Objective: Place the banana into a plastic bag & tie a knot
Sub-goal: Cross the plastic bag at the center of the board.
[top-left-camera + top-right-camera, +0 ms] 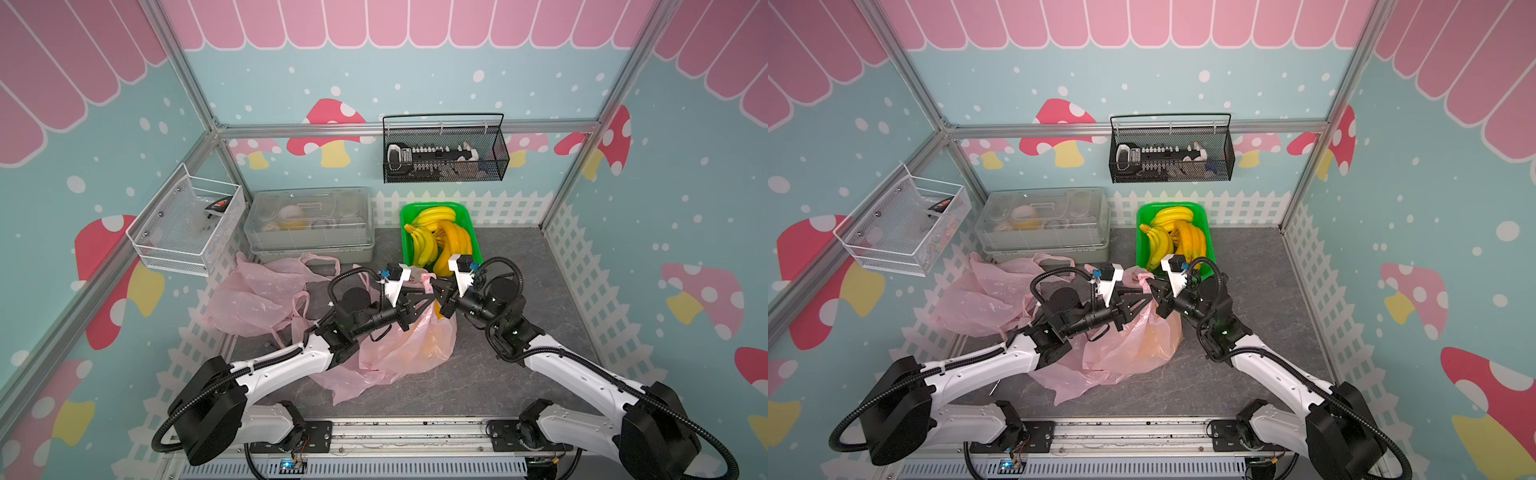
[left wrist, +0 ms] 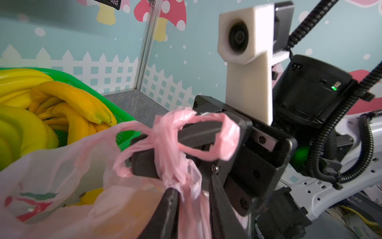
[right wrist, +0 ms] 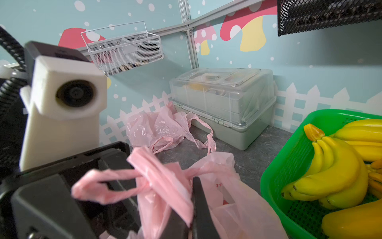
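Observation:
The bag's twisted handle sits between my left gripper's fingers below the loop, so next my left gripper backs away and pinches the piece of the bag at my right gripper's fingertips (image 2: pixel 122 171).
The pink plastic bag (image 1: pixel 415 349) (image 1: pixel 1142 345) lies mid-table with the yellow banana (image 1: pixel 430 345) (image 2: pixel 91 196) showing through it. Its handles are twisted into a knot (image 2: pixel 165 136) above the bag, where the two grippers meet tip to tip. My left gripper (image 1: pixel 431 297) (image 1: pixel 1149 300) (image 2: pixel 193 186) has its jaws slightly apart, and a handle strand hangs loosely between them. My right gripper (image 1: pixel 432 282) (image 1: pixel 1148 282) (image 3: pixel 193 192) is shut on a pink handle fold (image 3: pixel 177 186). One handle loop (image 2: pixel 227 134) sticks out free beside the right gripper's fingers.
A green basket (image 1: pixel 471 224) of bananas stands just behind the grippers. Spare pink bags (image 1: pixel 257 299) lie at the left. Behind them is a clear lidded box (image 1: pixel 309 220). A white wire basket (image 1: pixel 187 224) hangs on the left wall and a black mesh basket (image 1: pixel 444 149) on the back wall.

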Motion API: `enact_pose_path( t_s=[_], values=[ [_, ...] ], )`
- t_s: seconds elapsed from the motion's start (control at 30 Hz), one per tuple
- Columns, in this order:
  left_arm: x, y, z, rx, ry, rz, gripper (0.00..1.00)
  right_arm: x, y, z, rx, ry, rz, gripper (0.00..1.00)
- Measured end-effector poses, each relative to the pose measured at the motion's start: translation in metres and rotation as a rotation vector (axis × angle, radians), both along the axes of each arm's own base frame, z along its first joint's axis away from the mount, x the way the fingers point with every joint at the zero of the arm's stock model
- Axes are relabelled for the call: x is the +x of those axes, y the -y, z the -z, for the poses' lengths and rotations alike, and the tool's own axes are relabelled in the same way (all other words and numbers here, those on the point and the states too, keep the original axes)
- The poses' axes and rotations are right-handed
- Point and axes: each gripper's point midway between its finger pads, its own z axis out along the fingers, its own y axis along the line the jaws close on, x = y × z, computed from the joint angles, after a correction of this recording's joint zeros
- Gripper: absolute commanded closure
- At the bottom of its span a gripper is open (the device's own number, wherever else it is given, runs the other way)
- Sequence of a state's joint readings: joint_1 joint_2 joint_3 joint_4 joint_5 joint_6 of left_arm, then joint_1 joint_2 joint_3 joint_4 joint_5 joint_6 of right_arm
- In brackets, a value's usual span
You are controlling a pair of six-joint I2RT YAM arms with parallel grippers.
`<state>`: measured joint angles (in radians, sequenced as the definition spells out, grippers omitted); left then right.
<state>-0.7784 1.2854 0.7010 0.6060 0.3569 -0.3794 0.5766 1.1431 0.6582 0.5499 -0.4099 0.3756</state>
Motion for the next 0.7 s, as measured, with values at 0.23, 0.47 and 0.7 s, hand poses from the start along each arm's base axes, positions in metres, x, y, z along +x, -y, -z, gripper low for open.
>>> enact_pose_path(
  t_s=[0.23,0.47,0.7],
  values=[
    [-0.002,-0.026,-0.017,0.003,0.042,-0.069,0.67,-0.003,-0.002,0.001,-0.001,-0.001,-0.022,1.0],
    [0.013,-0.066,-0.026,0.004,0.055,-0.178,0.67,-0.005,-0.003,0.001,-0.004,0.0,-0.031,1.0],
    [0.027,-0.065,-0.017,0.075,0.031,-0.172,0.74,-0.006,-0.004,0.001,-0.004,-0.001,-0.042,1.0]
  ],
)
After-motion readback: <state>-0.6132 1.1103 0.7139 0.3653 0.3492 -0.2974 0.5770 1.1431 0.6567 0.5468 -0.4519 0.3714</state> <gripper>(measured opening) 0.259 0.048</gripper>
